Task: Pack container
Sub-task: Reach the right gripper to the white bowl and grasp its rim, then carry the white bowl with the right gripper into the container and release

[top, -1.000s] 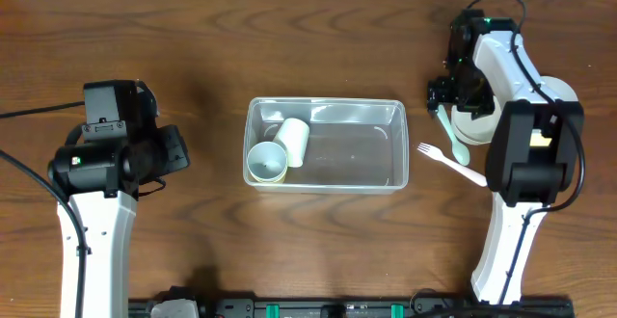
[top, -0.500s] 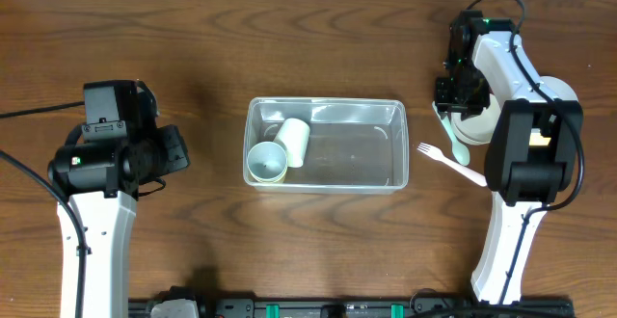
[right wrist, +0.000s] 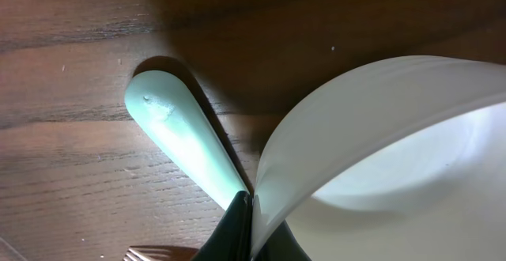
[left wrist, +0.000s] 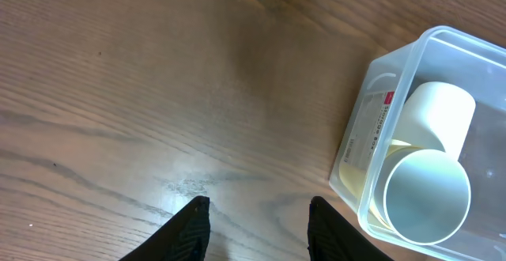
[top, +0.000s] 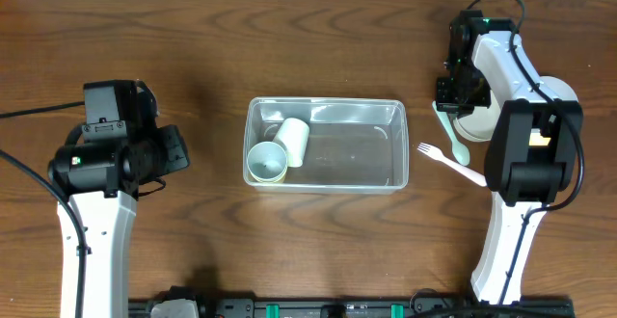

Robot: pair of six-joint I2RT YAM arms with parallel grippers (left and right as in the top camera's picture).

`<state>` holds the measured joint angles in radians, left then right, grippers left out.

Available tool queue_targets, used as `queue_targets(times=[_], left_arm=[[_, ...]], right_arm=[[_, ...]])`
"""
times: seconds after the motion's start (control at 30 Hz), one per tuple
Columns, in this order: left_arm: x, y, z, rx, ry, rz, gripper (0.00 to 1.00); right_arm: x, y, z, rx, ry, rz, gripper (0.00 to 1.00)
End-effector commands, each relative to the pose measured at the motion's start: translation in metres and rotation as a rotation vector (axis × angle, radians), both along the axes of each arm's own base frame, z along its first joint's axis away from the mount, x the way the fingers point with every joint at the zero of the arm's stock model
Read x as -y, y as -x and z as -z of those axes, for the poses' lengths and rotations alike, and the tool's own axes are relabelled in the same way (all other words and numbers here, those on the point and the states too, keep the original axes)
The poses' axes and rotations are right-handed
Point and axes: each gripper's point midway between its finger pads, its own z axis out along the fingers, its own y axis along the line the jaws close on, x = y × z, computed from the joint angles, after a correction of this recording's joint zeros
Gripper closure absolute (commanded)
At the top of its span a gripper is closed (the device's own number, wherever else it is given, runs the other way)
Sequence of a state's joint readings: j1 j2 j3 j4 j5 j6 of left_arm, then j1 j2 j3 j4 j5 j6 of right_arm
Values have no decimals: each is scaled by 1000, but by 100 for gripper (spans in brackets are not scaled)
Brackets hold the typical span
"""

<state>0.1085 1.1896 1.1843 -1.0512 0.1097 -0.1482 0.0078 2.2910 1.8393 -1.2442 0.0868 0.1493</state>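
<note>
My right gripper should release the white bowl on the clear container's empty bottom (top: pixel 358 162), so that it ends up next to the white cup.
The clear container (top: pixel 352 156) lies at mid-table and holds a white cup (top: pixel 293 140) on its side and a pale bowl (top: pixel 265 162). In the left wrist view the container (left wrist: pixel 371 95) shows at the right edge, with the cup (left wrist: pixel 439 111) and the pale bowl (left wrist: pixel 427 194) inside. My left gripper (left wrist: pixel 259 209) is open over bare wood, left of the container. At the far right, my right gripper (right wrist: pixel 251 202) is shut on the thin rim of a white bowl (right wrist: pixel 379 166). That white bowl (top: pixel 474 125) is mostly hidden under the arm in the overhead view.
A mint-green spoon (right wrist: pixel 186 138) lies right beside the white bowl, touching the right gripper's finger. The same spoon (top: pixel 455 140) and a white fork (top: pixel 448 162) lie between the container and the right arm. Both arm bases stand at the front edge.
My right gripper has closed from wide open onto the white bowl's rim. The left arm has stayed still.
</note>
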Motion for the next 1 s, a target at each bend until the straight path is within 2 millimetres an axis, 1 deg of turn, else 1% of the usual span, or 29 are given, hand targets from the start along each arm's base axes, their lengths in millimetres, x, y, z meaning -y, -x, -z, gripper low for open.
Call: queue_targets(times=[0.0, 0.1, 0.23, 0.3, 0.33, 0.4, 0.47, 0.57, 0.6, 0.67, 0.77, 0.87, 0.97], left_arm=[[1, 0, 1, -6, 2, 19, 59], [1, 0, 1, -6, 2, 18, 59], [1, 0, 1, -7, 2, 19, 59], [1, 0, 1, -6, 2, 19, 59], [1, 0, 1, -6, 2, 18, 59], [1, 0, 1, -6, 2, 19, 59], [1, 0, 1, -6, 2, 19, 59], [1, 0, 1, -6, 2, 19, 59], [1, 0, 1, -6, 2, 19, 59], [1, 0, 1, -6, 2, 19, 59], [1, 0, 1, -6, 2, 19, 59], [1, 0, 1, -7, 2, 19, 59], [1, 1, 1, -12, 3, 19, 59]], right_arm=[[-9, -8, -9, 25, -9, -20, 99], [-16, -16, -37, 66, -14, -71, 99], [-35, -28, -95, 169, -20, -180, 99], [-53, -29, -134, 249, -34, -250, 99], [-62, -28, -147, 277, -50, -281, 99], [-86, -21, -178, 346, -96, -372, 99], [-109, -7, -207, 407, -117, -446, 99], [-135, 13, -239, 477, -134, -531, 99], [-144, 19, -247, 496, -143, -555, 99], [-159, 30, -257, 517, -153, -575, 99], [-185, 45, -258, 505, -194, -550, 99], [-206, 58, -246, 465, -210, -550, 99], [-221, 69, -229, 421, -215, -550, 99]])
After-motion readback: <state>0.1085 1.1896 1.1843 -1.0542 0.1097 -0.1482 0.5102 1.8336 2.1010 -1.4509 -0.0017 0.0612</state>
